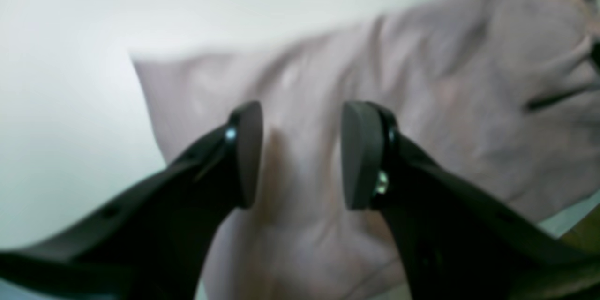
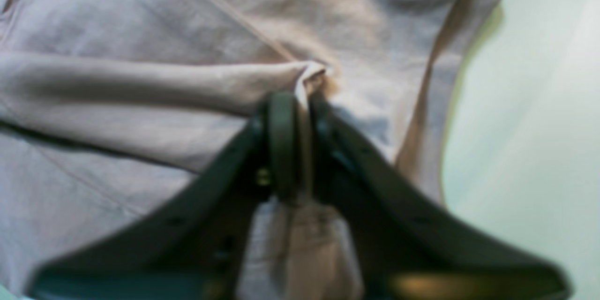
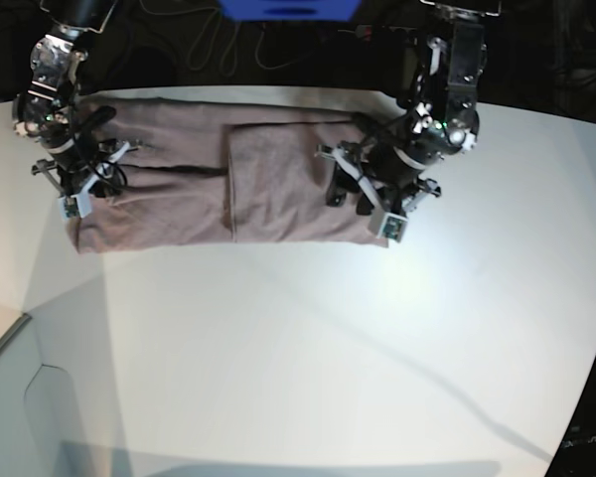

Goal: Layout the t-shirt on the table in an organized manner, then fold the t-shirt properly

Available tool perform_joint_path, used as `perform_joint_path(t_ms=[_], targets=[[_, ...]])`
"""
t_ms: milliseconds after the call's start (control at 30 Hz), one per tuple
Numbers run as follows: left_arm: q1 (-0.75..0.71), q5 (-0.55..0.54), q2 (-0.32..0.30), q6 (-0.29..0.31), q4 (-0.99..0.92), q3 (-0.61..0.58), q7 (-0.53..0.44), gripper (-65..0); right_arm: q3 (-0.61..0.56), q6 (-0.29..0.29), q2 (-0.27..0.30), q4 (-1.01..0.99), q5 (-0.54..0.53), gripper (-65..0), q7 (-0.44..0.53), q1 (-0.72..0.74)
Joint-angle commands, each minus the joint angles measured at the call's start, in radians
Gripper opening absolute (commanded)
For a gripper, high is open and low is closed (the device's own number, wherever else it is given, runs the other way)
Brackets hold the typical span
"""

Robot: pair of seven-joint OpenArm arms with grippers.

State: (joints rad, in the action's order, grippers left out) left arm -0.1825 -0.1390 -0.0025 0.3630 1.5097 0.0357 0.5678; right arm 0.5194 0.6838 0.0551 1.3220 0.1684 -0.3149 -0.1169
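Observation:
I will release the t-shirt's pinched inner fold from my right gripper and take that end edge [image 2: 442,125], loose beyond it, before folding across.
The taupe t-shirt [image 3: 179,189] lies as a long band across the far side of the white table [image 3: 328,348], with one part folded over at its middle right. My left gripper [image 1: 302,154] is open, its pads above the cloth [image 1: 422,79] near the shirt's right end; it also shows in the base view [image 3: 363,189]. My right gripper [image 2: 302,103] is shut on a pinched ridge of the shirt [image 2: 140,84] near the shirt's left end, also seen in the base view [image 3: 89,174].
A blue object [image 3: 288,8] and dark cables lie behind the table's far edge. The table's curved edge runs along the lower left [image 3: 10,338], with a grey surface below it. Bare white table [image 2: 539,103] lies beside the shirt's edge.

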Motion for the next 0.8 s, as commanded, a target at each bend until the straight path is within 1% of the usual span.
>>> perform_joint_path(t_ms=[0, 100, 167, 267, 433, 500, 667, 767], targets=[[0.013, -0.012, 0.002, 0.005, 0.009, 0.011, -0.029, -38.3, 0.006, 0.014, 0.01, 0.02, -0.01, -46.5, 0.01, 0.007], [0.013, -0.012, 0.005, 0.006, -0.013, 0.019, -0.029, -38.3, 0.009, 0.014, 0.007, 0.078, -0.011, -36.9, 0.01, 0.0], [0.015, -0.012, 0.006, 0.006, -0.03, 0.019, -0.029, -38.3, 0.009, 0.014, -0.024, 0.136, -0.011, -32.0, 0.01, -0.002], [0.015, -0.012, 0.009, 0.006, -0.034, 0.019, -0.029, -38.3, 0.043, 0.014, -0.051, 0.209, -0.01, -27.8, 0.009, -0.004], [0.008, -0.012, 0.009, 0.006, -0.024, 0.019, -0.029, -38.3, 0.084, 0.014, -0.054, 0.164, -0.008, -27.1, 0.009, 0.009], [0.008, -0.012, 0.008, 0.006, -0.022, 0.019, -0.029, -38.3, 0.094, 0.014, -0.036, 0.124, -0.007, -27.1, 0.009, 0.029], [0.007, -0.012, 0.009, 0.006, -0.022, 0.019, -0.029, -38.3, 0.143, 0.014, -0.014, 0.018, -0.007, -27.0, 0.01, 0.052], [0.007, -0.012, 0.009, 0.006, -0.022, 0.019, -0.029, -38.3, 0.144, 0.014, 0.002, -0.012, -0.007, -27.0, 0.01, 0.061]])
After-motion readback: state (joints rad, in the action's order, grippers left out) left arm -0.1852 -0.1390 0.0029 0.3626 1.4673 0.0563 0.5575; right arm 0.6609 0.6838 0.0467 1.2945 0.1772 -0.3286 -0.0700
